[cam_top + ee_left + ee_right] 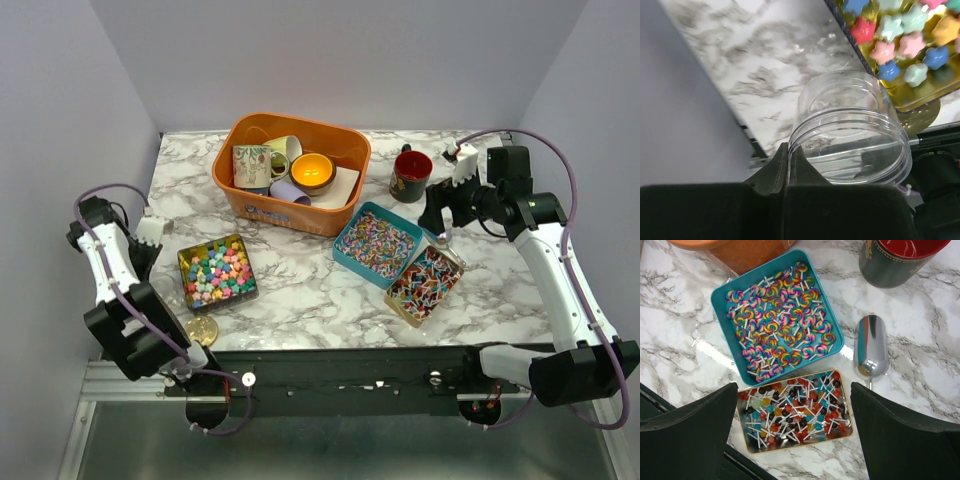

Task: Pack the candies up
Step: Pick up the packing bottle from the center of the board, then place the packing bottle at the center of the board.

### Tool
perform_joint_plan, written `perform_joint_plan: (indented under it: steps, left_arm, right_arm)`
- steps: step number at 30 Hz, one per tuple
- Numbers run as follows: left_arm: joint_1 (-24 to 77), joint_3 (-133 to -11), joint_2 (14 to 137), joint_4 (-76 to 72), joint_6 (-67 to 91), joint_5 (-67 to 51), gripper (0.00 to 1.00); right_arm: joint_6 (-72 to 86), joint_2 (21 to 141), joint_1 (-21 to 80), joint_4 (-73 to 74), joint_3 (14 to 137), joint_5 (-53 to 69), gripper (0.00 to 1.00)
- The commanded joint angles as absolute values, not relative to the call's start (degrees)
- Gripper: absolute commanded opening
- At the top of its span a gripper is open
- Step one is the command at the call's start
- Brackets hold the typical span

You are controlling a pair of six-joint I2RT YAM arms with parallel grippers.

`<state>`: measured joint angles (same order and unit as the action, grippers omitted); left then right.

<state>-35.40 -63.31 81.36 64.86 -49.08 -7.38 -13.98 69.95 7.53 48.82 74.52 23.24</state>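
Note:
I will move my right gripper next to the metal scoop beside the teal tin and grab the scoop's handle (450, 239) (870, 382), close to its bowl.
Pastel star candies (216, 272) (900, 30) fill a gold tin at the left of the table. Rainbow swirl lollipops (780, 320) lie in a teal tin (343, 250). Small round lollipops (795, 410) fill a gold tin (425, 283) beside it. My left gripper (788, 146) (150, 232) is shut on the wall of a clear, empty plastic jar (850, 130), just left of the star tin. My right gripper (794, 390) (450, 210) hangs open above the small-lollipop tin with nothing between its fingers.
A metal scoop (870, 347) lies right of the teal tin. A dark mug with a red inside (411, 175) (895, 260) stands behind it. An orange bin (300, 127) holding cups sits at the back. A gold disc (201, 329) lies near the front edge.

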Motion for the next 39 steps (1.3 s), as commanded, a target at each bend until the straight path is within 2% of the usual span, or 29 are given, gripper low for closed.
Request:
perform_joint_plan:
  steps: [1, 3, 7, 11, 12, 19, 26, 35, 39]
  left_arm:
    - [-29.38, -75.92, 77.43, 76.45, -49.83, -11.07, 0.0]
    - [-26.91, -81.0, 78.31, 80.94, -49.48, -10.73, 0.0]
    - [-19.26, -83.67, 79.45, 85.16, -47.73, -9.4, 0.0]
    - [-8.03, -84.46, 77.52, 85.62, -44.58, -16.25, 0.0]
    - [-0.6, -83.68, 76.21, 84.82, -41.6, -17.04, 0.0]
    - [32.11, -77.52, 75.4, 74.98, -25.69, -14.6, 0.0]
    - [43.49, -77.43, 84.19, 67.69, -18.82, -9.93, 0.0]
    - [50.27, -77.61, 94.92, 59.08, -11.61, -9.23, 0.0]
    - [50.89, -75.68, 96.42, 55.73, -9.94, -7.3, 0.06]
  right_arm:
    - [-13.01, 69.43, 7.82, 45.79, 72.78, 22.06, 1.0]
    - [-12.92, 69.08, 7.91, 45.09, 71.81, 22.06, 1.0]
    - [-13.01, 67.68, 7.82, 44.21, 69.96, 21.62, 1.0]
    - [-12.66, 65.48, 7.82, 44.03, 67.94, 20.39, 1.0]
    - [-12.66, 64.61, 7.74, 44.12, 67.5, 20.04, 1.0]
    - [-10.9, 62.23, 7.56, 42.28, 64.16, 10.4, 1.0]
    - [-12.83, 61.7, 7.21, 42.1, 63.46, 1.5, 1.0]
    - [-14.4, 57.84, 6.94, 39.29, 60.47, -2.01, 1.0]
    - [-15.47, 56.43, 6.24, 39.11, 58.63, -4.92, 1.0]
